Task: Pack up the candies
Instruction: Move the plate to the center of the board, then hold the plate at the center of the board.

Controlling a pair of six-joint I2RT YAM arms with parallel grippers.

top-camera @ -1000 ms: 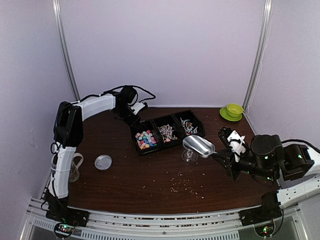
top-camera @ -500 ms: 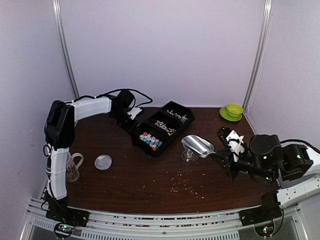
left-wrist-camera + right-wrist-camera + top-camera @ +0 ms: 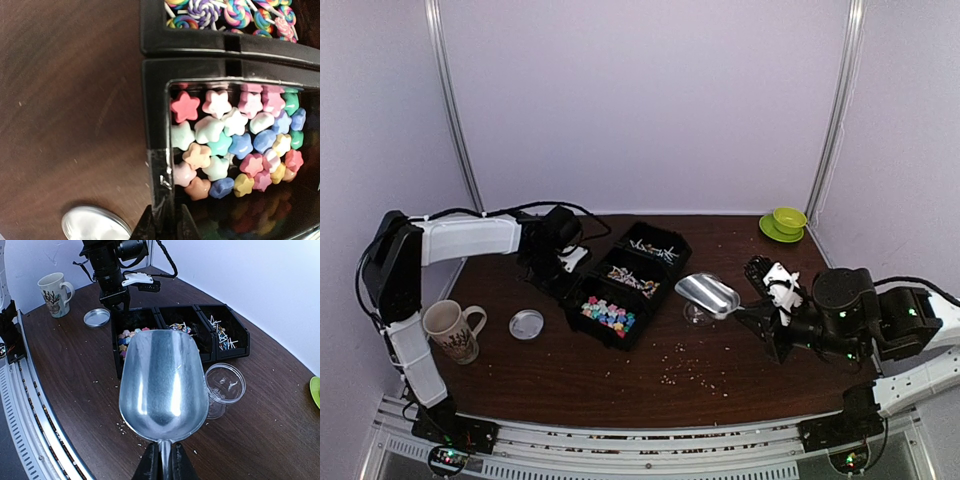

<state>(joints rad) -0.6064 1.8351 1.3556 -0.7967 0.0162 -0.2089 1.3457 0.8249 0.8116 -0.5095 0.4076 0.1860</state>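
Observation:
My left gripper is holding the near bin's side too close to the end of the tray. It should grip beside the middle bin [image 3: 154, 70] before it tilts the tray.
The candies lie in a black three-bin tray [image 3: 601, 334]. Pastel star pieces [image 3: 235, 145] fill the nearest bin [image 3: 609, 314], swirl lollipops [image 3: 225, 10] the middle one, and thin white sticks [image 3: 653, 250] the far one. My left gripper [image 3: 165, 225] is shut on the near bin's side wall [image 3: 156, 125], at the tray's left corner [image 3: 567, 275]. To the right, my right gripper [image 3: 163, 456] is shut on the handle of an empty metal scoop [image 3: 164, 382], which hangs above the table beside the tray [image 3: 708, 293]. A clear cup [image 3: 225, 385] stands just behind the scoop.
A round lid [image 3: 526, 324] lies left of the tray, close to my left gripper [image 3: 92, 227]. A printed mug [image 3: 450, 330] stands at the far left. A green cup on a saucer [image 3: 785, 222] sits at the back right. Pale crumbs [image 3: 685, 370] dot the front middle.
My left gripper closed on the tray's wall and dragged the tray toward the front left, turning it. The mug came into full view. The scoop shifted slightly left.

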